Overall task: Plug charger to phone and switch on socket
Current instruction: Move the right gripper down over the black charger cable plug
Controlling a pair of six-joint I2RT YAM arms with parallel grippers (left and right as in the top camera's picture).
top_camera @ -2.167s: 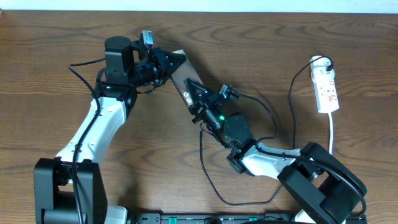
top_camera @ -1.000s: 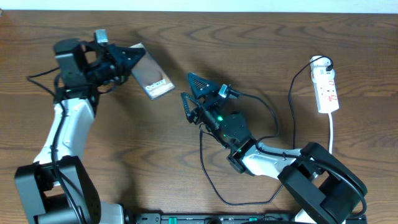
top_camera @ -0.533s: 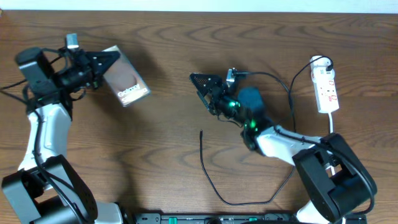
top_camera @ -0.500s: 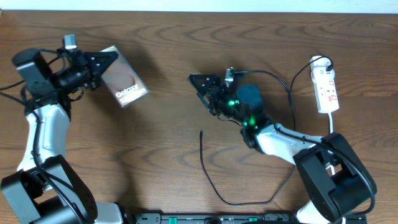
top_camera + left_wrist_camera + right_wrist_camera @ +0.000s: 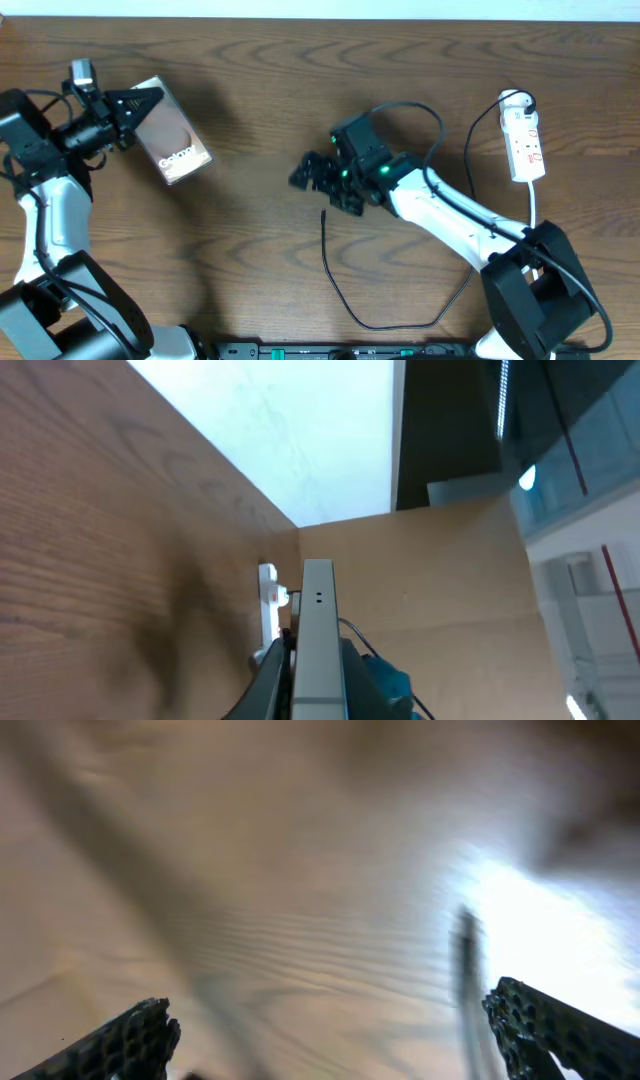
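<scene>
My right gripper should close on the charger's loose end (image 5: 323, 215) (image 5: 467, 942), just behind the plug's tip, so the tip stays clear to go into the phone.
The phone (image 5: 172, 146), a grey-brown slab with white lettering, is held above the table at the far left, and my left gripper (image 5: 138, 106) is shut on its upper end. In the left wrist view the phone (image 5: 318, 645) shows edge-on between the fingers. The charger (image 5: 345, 300) lies in a loop on the table, its loose end (image 5: 325, 214) pointing up. My right gripper (image 5: 322, 188) hovers open just above that end. The right wrist view is blurred: the fingers (image 5: 545, 1020) stand wide apart over the table (image 5: 340, 1040), with a streak of the charger (image 5: 466, 970) near the right one. The socket (image 5: 524, 140) lies at the far right.
The socket's white cord (image 5: 534, 215) runs down the right side of the table. A thicker black robot wire (image 5: 440, 120) arcs above the right arm. The socket (image 5: 268, 600) also shows far off in the left wrist view.
The left arm has carried the phone further left. The right arm has swung round, and its open gripper now points down-left over the charger's loose end.
</scene>
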